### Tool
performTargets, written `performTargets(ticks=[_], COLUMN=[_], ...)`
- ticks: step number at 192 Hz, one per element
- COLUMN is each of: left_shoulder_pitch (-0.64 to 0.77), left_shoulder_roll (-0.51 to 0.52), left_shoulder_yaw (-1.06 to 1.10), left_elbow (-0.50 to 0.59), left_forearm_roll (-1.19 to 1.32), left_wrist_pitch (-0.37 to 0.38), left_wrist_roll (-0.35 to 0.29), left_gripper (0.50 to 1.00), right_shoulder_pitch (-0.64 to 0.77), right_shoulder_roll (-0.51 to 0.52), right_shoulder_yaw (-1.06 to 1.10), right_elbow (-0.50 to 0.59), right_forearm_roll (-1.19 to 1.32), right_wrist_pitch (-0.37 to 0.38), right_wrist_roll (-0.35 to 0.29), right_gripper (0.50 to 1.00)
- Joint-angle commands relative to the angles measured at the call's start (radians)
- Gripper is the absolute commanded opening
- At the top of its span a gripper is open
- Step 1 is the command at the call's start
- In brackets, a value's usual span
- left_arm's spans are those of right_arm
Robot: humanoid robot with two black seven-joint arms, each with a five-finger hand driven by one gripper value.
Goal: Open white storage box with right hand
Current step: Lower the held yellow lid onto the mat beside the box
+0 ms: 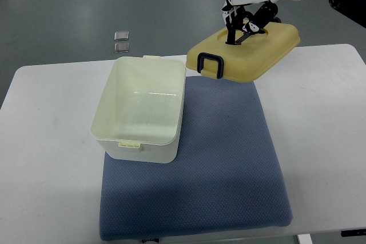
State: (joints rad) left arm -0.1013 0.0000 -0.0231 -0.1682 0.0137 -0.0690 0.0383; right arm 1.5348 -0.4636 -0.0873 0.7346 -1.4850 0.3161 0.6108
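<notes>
The robot's right gripper will set the yellow lid down on the blue mat [230, 110], next to the open white storage box.
The white storage box [140, 111] stands open on the left part of a blue mat [217, 164], its inside empty. My right hand [247, 20] comes in from the upper right and is shut on the yellow lid [246, 50], holding it in the air to the right of and behind the box. The lid is tilted, with its dark clasp [210, 64] hanging at the near left end. The left arm is out of view.
The mat lies on a white table [51, 158]. Two small grey squares [122, 40] lie on the floor beyond the table's far edge, behind the box.
</notes>
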Motion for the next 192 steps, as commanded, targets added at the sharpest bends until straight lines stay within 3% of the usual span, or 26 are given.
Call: performTargets(ticks=[1,41,97,136,192], left_shoulder_pitch=[0.000,0.000,0.000,0.000,-0.002], left_shoulder_roll=[0.000,0.000,0.000,0.000,0.000], left_shoulder_yaw=[0.000,-0.001,-0.001,-0.001,-0.003], left_elbow=[-0.002,-0.004,-0.004,-0.007,-0.010], left_forearm_roll=[-0.001,0.000,0.000,0.000,0.000], left_wrist_pitch=[0.000,0.000,0.000,0.000,-0.005], left_wrist_roll=[0.000,0.000,0.000,0.000,0.000], left_gripper=[1.000,1.000,1.000,1.000,1.000], right_shoulder_pitch=[-0.022,-0.079,-0.154,-0.180,-0.182], right_shoulder_roll=[-0.013,-0.015,-0.004,-0.006,0.000], right_shoulder_yaw=[-0.011,-0.008,0.009,0.014,0.009], right_elbow=[-0.001,-0.006,-0.040,-0.041,-0.038], right_forearm_roll=[0.000,0.005,0.015,0.026,0.181], right_wrist_pitch=[-0.002,-0.002,-0.005,-0.005,0.041], right_wrist_roll=[0.000,-0.005,-0.074,-0.075,-0.112], right_gripper=[0.500,0.500,0.500,0.500,0.500])
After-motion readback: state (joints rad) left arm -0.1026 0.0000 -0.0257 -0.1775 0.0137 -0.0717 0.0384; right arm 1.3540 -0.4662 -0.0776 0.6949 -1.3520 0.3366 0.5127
